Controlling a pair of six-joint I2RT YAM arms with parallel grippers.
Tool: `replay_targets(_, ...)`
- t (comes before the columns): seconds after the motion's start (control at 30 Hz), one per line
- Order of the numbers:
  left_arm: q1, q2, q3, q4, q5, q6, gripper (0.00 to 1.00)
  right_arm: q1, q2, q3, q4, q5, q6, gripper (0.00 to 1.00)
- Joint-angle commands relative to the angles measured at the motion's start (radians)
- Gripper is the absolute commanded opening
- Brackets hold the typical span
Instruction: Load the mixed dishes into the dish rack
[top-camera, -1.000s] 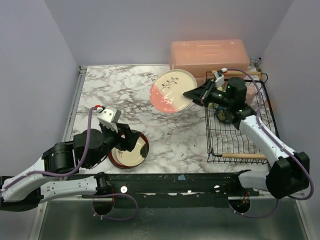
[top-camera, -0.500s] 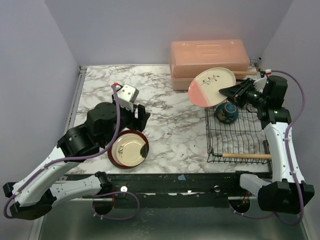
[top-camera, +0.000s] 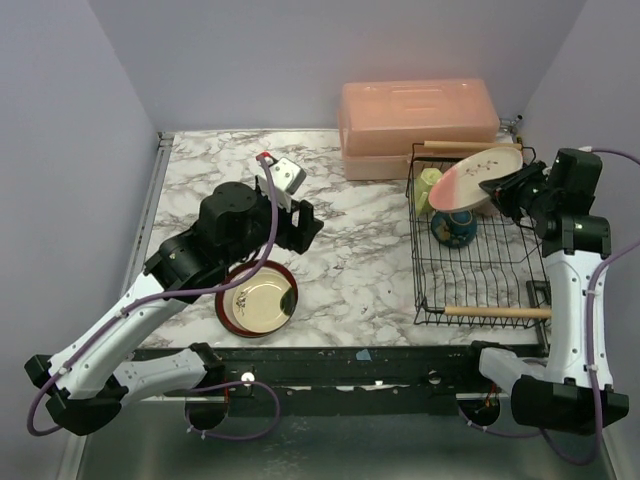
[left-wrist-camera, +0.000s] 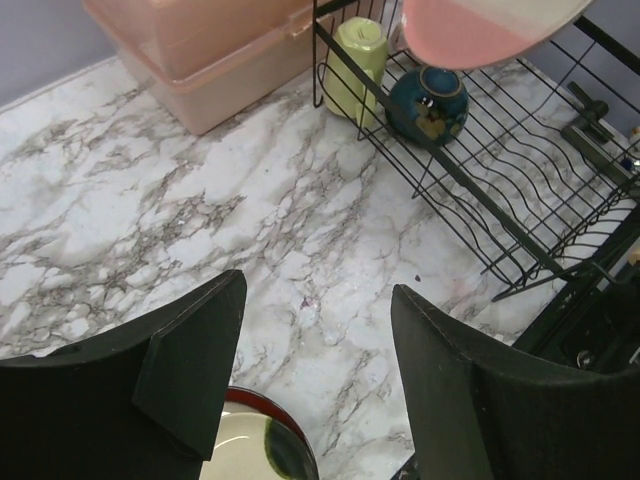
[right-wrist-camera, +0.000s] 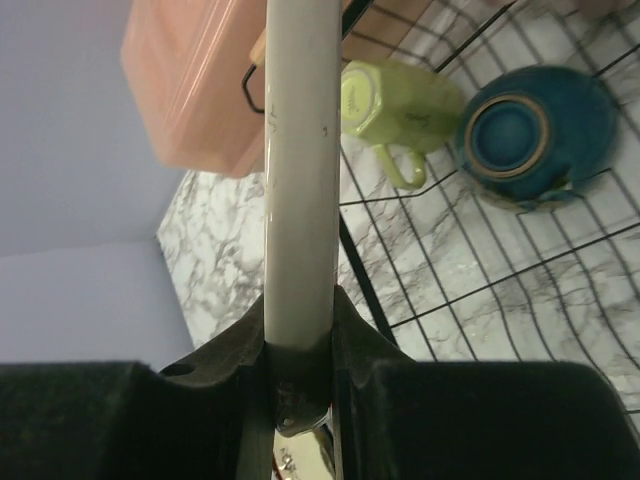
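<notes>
The robot's right gripper needs to set the cream-and-pink floral plate down in the rack's near corner (top-camera: 515, 283) beside the rack's black side.
My right gripper (top-camera: 512, 186) is shut on the rim of the cream-and-pink floral plate (top-camera: 474, 178) and holds it tilted above the back of the black wire dish rack (top-camera: 414, 262). In the right wrist view the plate (right-wrist-camera: 300, 150) shows edge-on between the fingers. The yellow-green mug (top-camera: 428, 188) and the teal-blue bowl (top-camera: 453, 227) lie in the rack. My left gripper (top-camera: 305, 222) is open and empty, raised above the table. The maroon-rimmed plate (top-camera: 258, 300) lies on the table below it and shows in the left wrist view (left-wrist-camera: 255, 440). The pink cup is only partly in view, in the rack beneath the held plate.
A salmon-pink lidded box (top-camera: 418, 118) stands at the back, touching the rack's far left corner. A wooden rod handle (top-camera: 490, 312) closes the rack's near end. The table's raised edge runs along the left side.
My right gripper has carried the floral plate rightward from over the table to above the rack's back. My left arm has lifted up and away from the maroon-rimmed plate.
</notes>
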Motion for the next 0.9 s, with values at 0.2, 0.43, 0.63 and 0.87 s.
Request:
replay_targets(0.2, 0.020, -0.091, -0.111, 0.087, 0.152, -0.037, 0.68, -0.005, -0.038, 0.124, -0.232, 0.250, -0.157, 0.00)
replay_targets(0.43, 0.010, -0.105, -0.122, 0.095, 0.139, -0.038, 0.69, -0.006, -0.053, 0.101, -0.338, 0.443, -0.274, 0.00)
replay_targets(0.63, 0.000, -0.109, -0.128, 0.097, 0.135, -0.033, 0.69, -0.006, -0.038, 0.039, -0.341, 0.556, -0.415, 0.00)
replay_targets(0.87, -0.024, -0.109, -0.137, 0.103, 0.120, -0.030, 0.69, -0.005, 0.002, 0.005, -0.320, 0.621, -0.594, 0.00)
